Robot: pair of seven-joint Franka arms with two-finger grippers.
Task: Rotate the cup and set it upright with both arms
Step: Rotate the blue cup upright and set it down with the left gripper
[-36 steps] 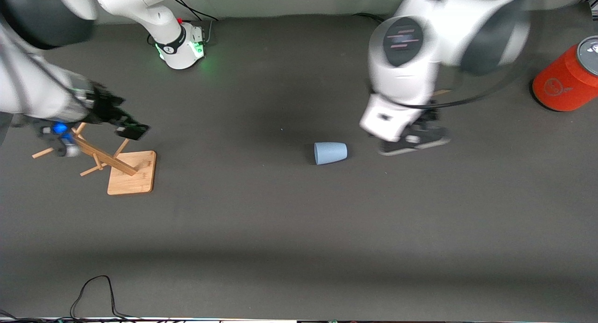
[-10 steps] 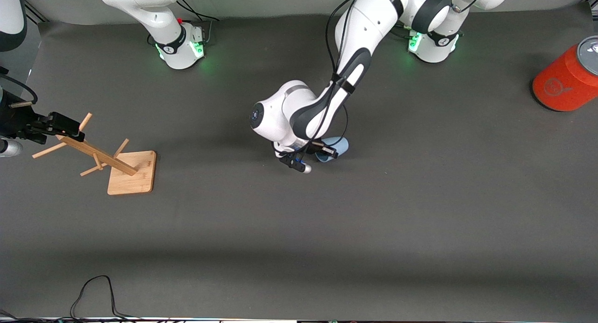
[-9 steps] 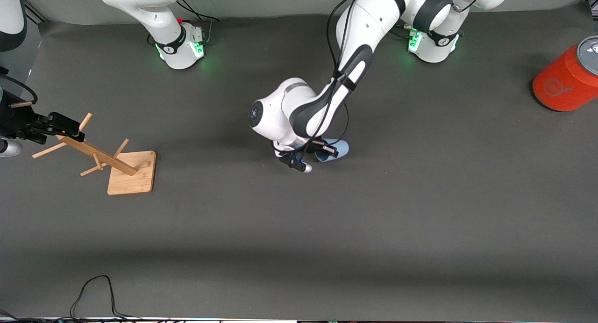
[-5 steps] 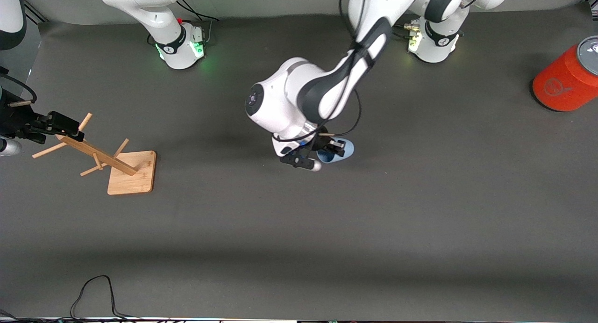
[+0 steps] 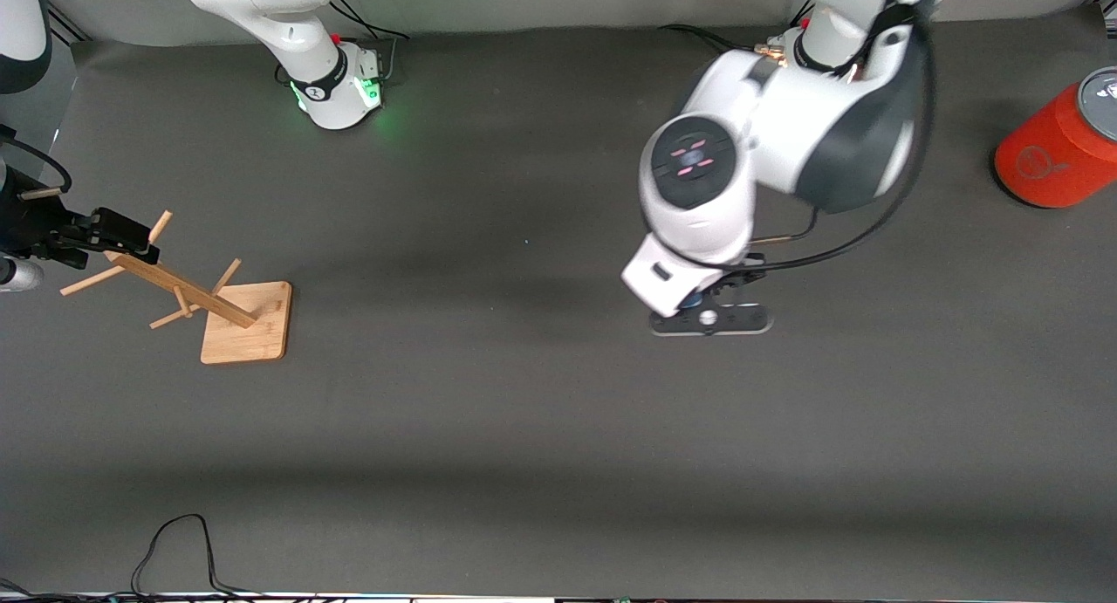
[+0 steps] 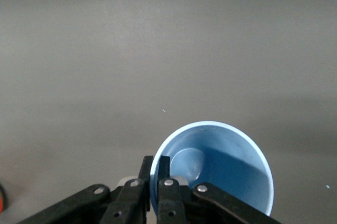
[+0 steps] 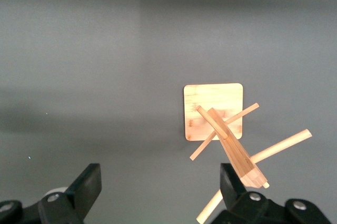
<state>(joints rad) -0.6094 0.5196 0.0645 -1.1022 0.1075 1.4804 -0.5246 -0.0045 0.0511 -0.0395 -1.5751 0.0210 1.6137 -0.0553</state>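
Next, I release the cup with my left gripper on the grey table [image 5: 633, 336] between the wooden rack and the orange container.
The pale blue cup [image 6: 226, 166] shows in the left wrist view with its open mouth toward the camera and the grey table under it. My left gripper [image 6: 156, 163] is shut on the cup's rim, one finger inside the wall and one outside. In the front view the left arm's wrist [image 5: 694, 202] hangs over the middle of the table and hides both the cup and the fingers. My right gripper [image 5: 109, 236] waits open at the right arm's end of the table. It hangs over the top of the wooden rack, and its fingers [image 7: 90, 182] hold nothing.
A wooden peg rack on a square base [image 5: 244, 324] leans at the right arm's end of the table; it also appears as the rack [image 7: 213, 110] in the right wrist view. An orange container with a grey lid [image 5: 1056, 149] stands at the left arm's end. A black cable [image 5: 174, 542] loops along the near edge.
The left arm has lifted the cup off the table and swung it toward its own end, and its wrist has turned to point downward. The right arm has moved sideways.
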